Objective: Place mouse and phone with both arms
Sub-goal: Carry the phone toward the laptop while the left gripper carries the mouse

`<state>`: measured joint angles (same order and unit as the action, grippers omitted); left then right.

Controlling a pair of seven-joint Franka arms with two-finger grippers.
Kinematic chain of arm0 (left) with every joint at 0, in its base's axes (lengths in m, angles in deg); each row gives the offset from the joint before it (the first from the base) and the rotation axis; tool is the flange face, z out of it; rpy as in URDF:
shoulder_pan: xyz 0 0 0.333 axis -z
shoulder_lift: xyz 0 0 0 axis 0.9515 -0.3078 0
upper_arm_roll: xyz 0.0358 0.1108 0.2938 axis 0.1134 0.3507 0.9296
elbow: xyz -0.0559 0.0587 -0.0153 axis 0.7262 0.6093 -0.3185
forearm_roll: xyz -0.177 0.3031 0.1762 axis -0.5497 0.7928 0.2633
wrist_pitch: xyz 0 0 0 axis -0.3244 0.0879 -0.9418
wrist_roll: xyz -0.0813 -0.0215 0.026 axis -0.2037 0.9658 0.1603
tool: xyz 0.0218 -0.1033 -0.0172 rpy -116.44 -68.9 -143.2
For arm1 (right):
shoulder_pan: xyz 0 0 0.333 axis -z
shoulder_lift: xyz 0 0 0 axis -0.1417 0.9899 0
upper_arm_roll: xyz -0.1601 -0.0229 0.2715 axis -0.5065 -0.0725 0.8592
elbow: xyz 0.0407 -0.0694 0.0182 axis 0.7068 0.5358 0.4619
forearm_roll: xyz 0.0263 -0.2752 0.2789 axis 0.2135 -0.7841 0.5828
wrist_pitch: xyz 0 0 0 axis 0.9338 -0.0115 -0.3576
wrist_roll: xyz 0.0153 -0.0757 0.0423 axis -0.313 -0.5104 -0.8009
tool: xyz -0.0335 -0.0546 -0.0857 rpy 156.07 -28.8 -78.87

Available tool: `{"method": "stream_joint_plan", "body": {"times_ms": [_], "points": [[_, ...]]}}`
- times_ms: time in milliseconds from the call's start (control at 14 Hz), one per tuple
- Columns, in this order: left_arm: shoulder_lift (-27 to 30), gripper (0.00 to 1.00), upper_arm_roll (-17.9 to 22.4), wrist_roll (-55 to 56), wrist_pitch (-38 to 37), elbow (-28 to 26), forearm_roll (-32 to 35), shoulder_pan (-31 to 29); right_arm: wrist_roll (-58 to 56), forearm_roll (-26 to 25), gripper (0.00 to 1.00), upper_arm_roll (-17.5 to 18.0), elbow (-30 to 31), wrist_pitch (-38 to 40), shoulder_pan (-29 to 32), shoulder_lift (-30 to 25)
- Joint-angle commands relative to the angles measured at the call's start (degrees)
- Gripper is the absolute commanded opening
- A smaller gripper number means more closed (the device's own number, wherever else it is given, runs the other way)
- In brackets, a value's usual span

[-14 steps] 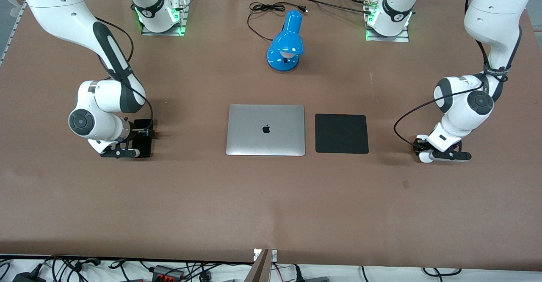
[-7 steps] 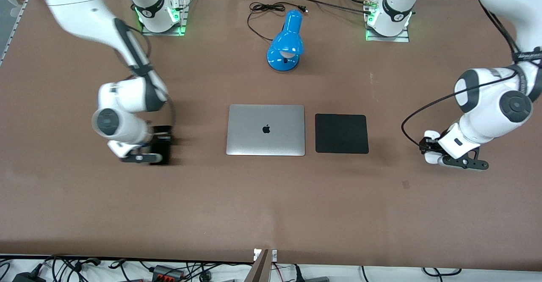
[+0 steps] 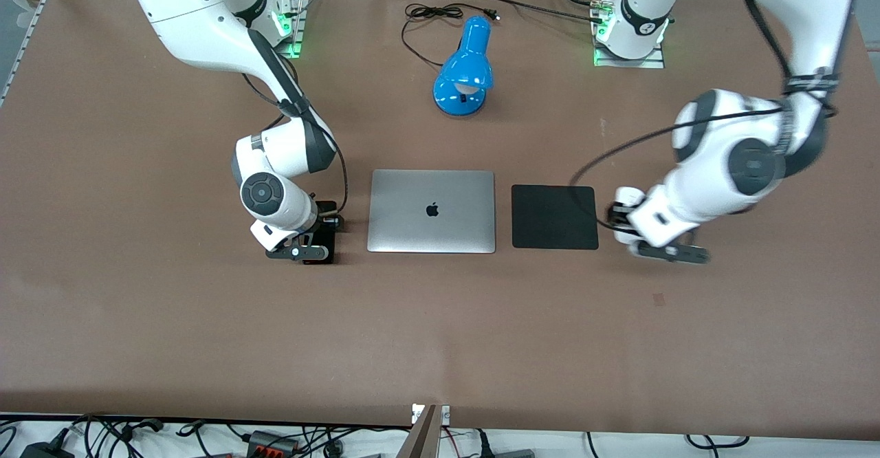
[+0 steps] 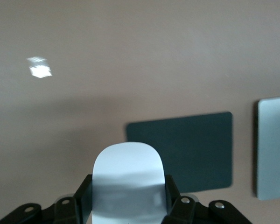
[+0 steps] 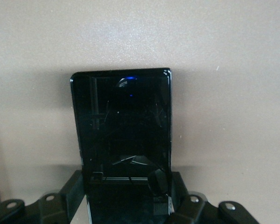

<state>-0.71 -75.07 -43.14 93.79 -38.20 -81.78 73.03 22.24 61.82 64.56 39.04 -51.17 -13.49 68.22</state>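
Note:
The white mouse will be set down by my left gripper, which will place it on the middle of the black mouse pad (image 3: 560, 220) (image 4: 176, 153).
My right gripper (image 3: 322, 236) is shut on the black phone (image 5: 122, 126), which sticks out flat from between the fingers. It hangs low over bare table beside the laptop (image 3: 432, 211), toward the right arm's end. The phone shows in the front view (image 3: 326, 239) as a dark slab under the hand. My left gripper (image 4: 128, 201) is shut on the white mouse (image 4: 127, 173). In the front view this gripper (image 3: 624, 230) is over bare table just off the black mouse pad's (image 3: 554, 216) edge, toward the left arm's end, and the hand mostly hides the mouse.
The closed silver laptop lies mid-table with the oblong mouse pad (image 4: 186, 149) beside it. A blue desk lamp (image 3: 465, 66) and its black cable (image 3: 433, 14) lie farther from the front camera. The laptop's edge (image 4: 274, 147) shows in the left wrist view.
Both arms have swung in toward the middle of the table. The right gripper carried the phone up beside the laptop; the left gripper carried the mouse close to the mouse pad.

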Motion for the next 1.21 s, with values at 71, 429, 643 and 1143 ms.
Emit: {"method": "stream_joint_plan", "body": {"times_ms": [71, 429, 643, 1143], "points": [[-4.55, 0.28, 0.18, 9.71, 8.22, -4.39, 1.78, 6.15, 2.03, 0.78, 0.15, -0.12, -1.08, 0.44, -1.12, 0.88], [-7.62, 0.28, 0.27, 14.22, 23.46, -11.44, 9.62, 5.99, 4.31, 0.78, 0.15, -0.21, -1.08, 0.52, -2.79, 0.79], [-9.38, 0.28, 0.53, 14.22, 30.66, -14.43, 9.63, 5.72, 4.57, 0.78, 0.99, -0.21, -1.17, 0.35, -2.62, 0.79], [-8.78, 1.0, 0.71, 14.31, 32.35, -14.7, 9.63, 5.37, 9.32, 0.77, 1.0, -4.16, -11.0, 4.46, 3.53, -7.02]]}}
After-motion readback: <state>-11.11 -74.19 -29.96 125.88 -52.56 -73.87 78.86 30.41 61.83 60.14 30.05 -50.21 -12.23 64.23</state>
